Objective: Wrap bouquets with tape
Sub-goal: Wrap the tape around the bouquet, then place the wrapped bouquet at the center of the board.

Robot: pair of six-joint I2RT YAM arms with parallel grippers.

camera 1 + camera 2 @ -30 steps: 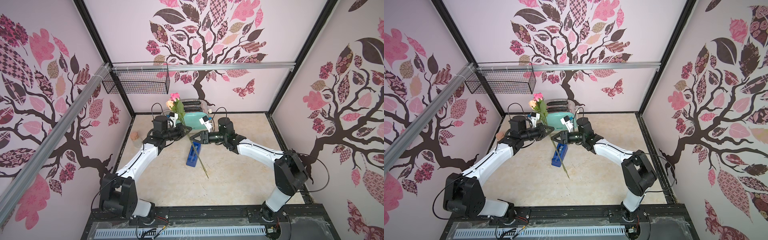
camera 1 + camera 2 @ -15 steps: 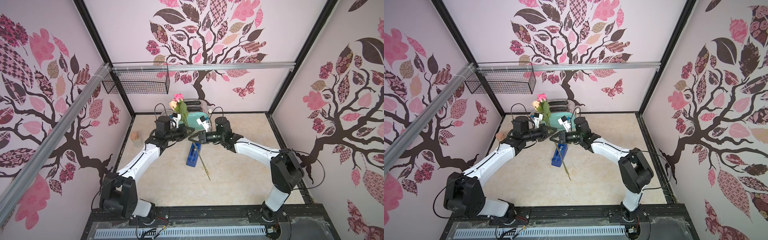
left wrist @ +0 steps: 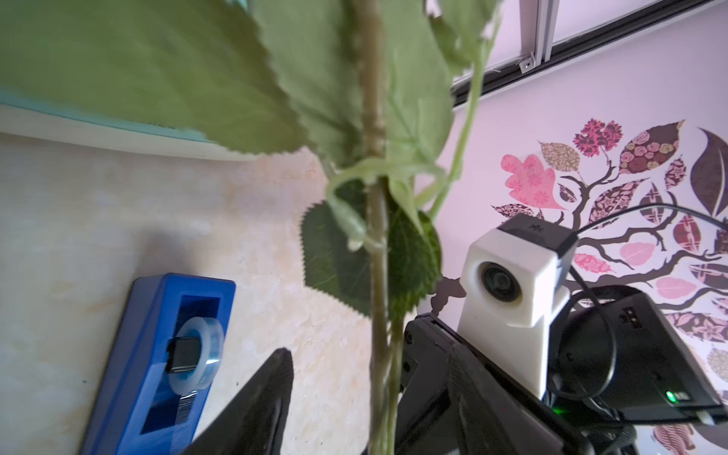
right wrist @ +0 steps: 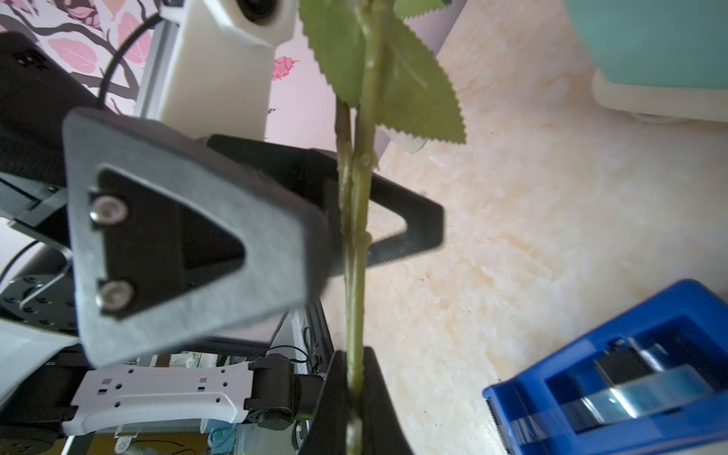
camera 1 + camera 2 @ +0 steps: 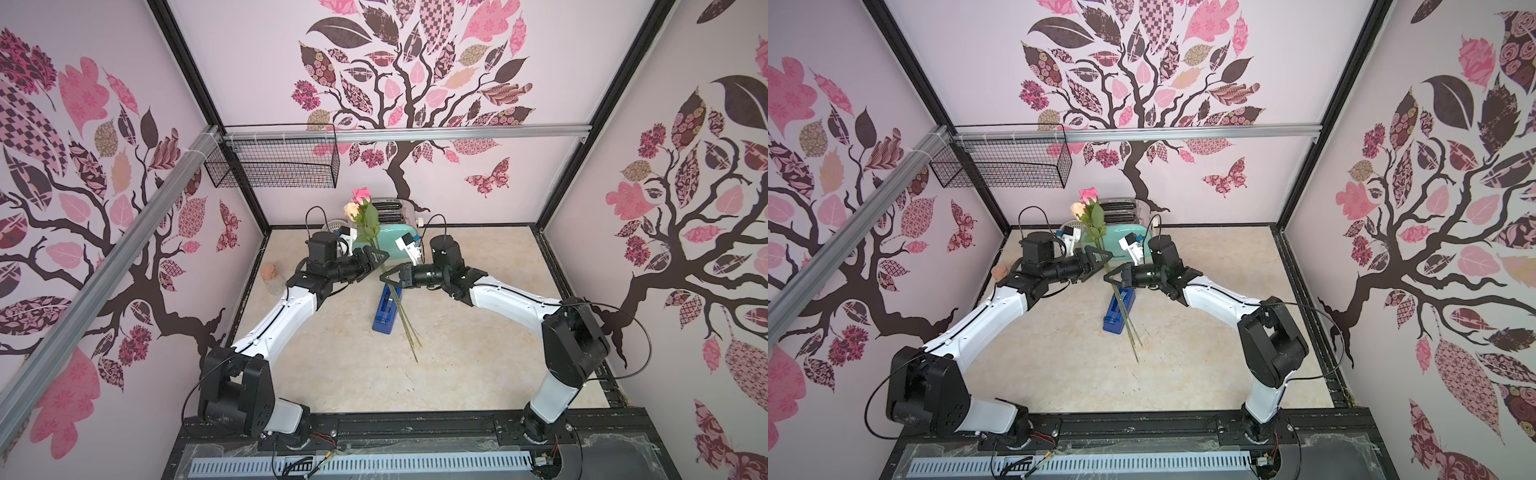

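My right gripper will let go of the bouquet on the bare table (image 5: 463, 284) beside the blue dispenser, with its roses toward the back wall.
The bouquets (image 5: 365, 216) show as one upright bunch of pink and peach roses, its long stems (image 5: 1128, 320) slanting down over the table. My right gripper (image 5: 390, 277) (image 4: 354, 378) is shut on the stems (image 4: 356, 275) below the leaves. Just above it, my left gripper (image 5: 376, 259) (image 3: 350, 346) is open, and the stems (image 3: 379, 335) pass between its spread fingers (image 4: 177, 244) close to one of them. The tape (image 3: 197, 354) sits in its blue dispenser (image 5: 386, 309) (image 4: 630, 374) on the table under the stems.
A mint toaster (image 5: 395, 239) stands at the back wall behind the roses. A cork-topped jar (image 5: 272, 277) sits by the left wall. A black wire basket (image 5: 274, 166) hangs from the rail above the back left corner.
My left gripper has opened and let go of the stems. My right gripper has closed onto them just below. The bouquet stays upright in the same place.
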